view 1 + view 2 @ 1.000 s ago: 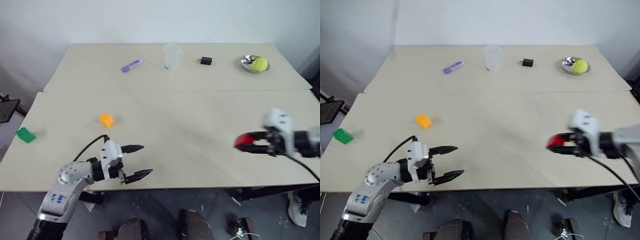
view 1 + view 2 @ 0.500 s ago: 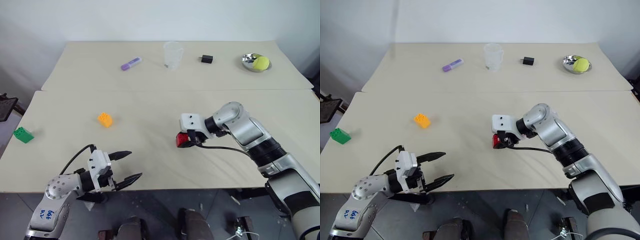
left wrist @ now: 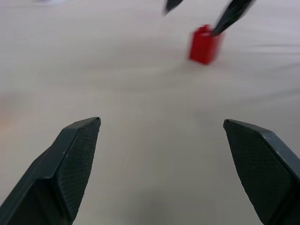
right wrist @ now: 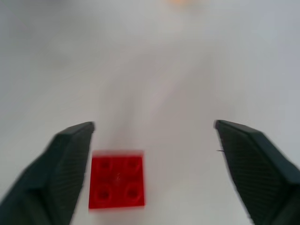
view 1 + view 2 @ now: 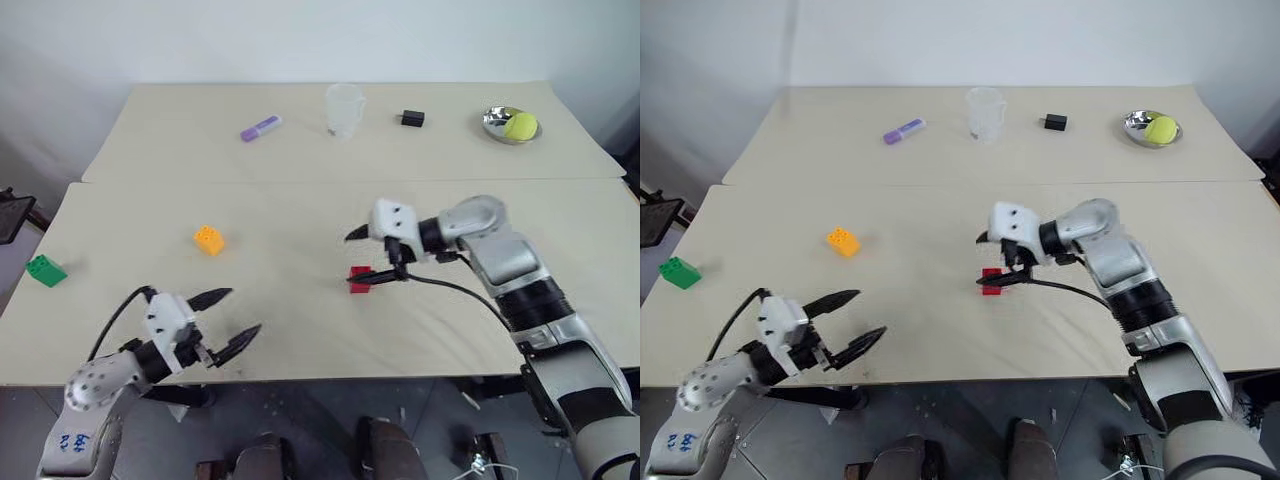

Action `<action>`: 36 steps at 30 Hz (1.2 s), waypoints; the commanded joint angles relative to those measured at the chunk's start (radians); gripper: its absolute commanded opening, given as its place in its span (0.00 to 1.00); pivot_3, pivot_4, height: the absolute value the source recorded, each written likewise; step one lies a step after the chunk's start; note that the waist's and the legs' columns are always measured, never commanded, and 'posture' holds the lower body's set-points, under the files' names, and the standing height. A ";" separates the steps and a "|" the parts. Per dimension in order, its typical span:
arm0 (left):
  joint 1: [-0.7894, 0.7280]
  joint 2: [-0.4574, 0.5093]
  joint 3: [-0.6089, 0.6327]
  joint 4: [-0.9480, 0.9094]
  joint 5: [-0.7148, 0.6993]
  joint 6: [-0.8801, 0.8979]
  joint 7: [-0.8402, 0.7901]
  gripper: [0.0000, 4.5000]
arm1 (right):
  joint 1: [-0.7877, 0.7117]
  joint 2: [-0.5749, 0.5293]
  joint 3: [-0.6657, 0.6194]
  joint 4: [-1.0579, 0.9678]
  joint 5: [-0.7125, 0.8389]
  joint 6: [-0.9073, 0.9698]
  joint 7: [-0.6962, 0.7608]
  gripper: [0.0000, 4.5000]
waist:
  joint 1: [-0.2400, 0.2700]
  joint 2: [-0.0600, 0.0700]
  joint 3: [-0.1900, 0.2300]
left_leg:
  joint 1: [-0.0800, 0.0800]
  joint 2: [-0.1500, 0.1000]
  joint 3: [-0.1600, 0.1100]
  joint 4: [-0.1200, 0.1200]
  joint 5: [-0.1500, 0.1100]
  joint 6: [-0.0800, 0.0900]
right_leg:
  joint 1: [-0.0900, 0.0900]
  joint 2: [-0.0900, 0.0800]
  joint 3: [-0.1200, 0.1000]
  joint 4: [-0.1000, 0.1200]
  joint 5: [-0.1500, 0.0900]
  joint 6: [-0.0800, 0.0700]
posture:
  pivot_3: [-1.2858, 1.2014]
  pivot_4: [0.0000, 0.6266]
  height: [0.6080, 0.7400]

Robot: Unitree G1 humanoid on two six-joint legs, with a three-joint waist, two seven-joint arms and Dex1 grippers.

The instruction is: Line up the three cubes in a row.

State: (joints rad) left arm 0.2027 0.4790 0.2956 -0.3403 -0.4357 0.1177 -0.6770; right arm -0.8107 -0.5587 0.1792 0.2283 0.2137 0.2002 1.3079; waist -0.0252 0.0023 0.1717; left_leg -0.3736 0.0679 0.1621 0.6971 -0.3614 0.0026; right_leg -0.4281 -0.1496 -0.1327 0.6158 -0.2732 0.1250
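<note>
The robot's left gripper should next move to the green cube at the edge of the table and close on the green cube's opposite sides (image 5: pixel 46 271).
The red cube (image 5: pixel 360 279) lies on the table near its middle, studs up, free of any grip. My right gripper (image 5: pixel 358 258) hovers open just over it, one finger at the cube's side; in the right wrist view the red cube (image 4: pixel 117 181) sits close to one of the fingers (image 4: pixel 70 154). The orange-yellow cube (image 5: pixel 208 240) rests further left. At the table's left edge sits the green cube (image 5: pixel 46 270). My left gripper (image 5: pixel 244 311) is open and empty near the front edge, pointing toward the red cube (image 3: pixel 204 44).
On the far table stand a purple marker (image 5: pixel 260 128), a clear cup (image 5: pixel 343 110), a small black box (image 5: pixel 412 118) and a metal bowl (image 5: pixel 495 122) holding a yellow-green ball (image 5: pixel 520 126). A seam (image 5: pixel 300 182) joins the two tables.
My right gripper carried the red cube from the right to the table's middle, set it down and opened. My left gripper drifted left along the front edge, still open.
</note>
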 commanded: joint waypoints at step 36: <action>-0.559 -0.101 0.372 0.515 0.207 0.092 1.117 1.00 | 0.469 0.106 -0.154 -0.295 0.321 -0.230 0.025 0.99 | 0.000 -0.010 -0.003 | 0.005 0.001 0.003 0.002 -0.001 0.001 | 0.002 0.000 0.000 0.003 0.001 -0.001 | 0.52 0.24 1.00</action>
State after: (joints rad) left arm -0.3279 0.3433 0.6556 0.1197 -0.2666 0.2364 0.4031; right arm -0.3345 -0.4454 0.0337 -0.0313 0.5153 -0.0403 1.3439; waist -0.0254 -0.0079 0.1690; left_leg -0.3688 0.0684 0.1649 0.6990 -0.3620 0.0037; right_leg -0.4260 -0.1497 -0.1323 0.6190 -0.2718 0.1238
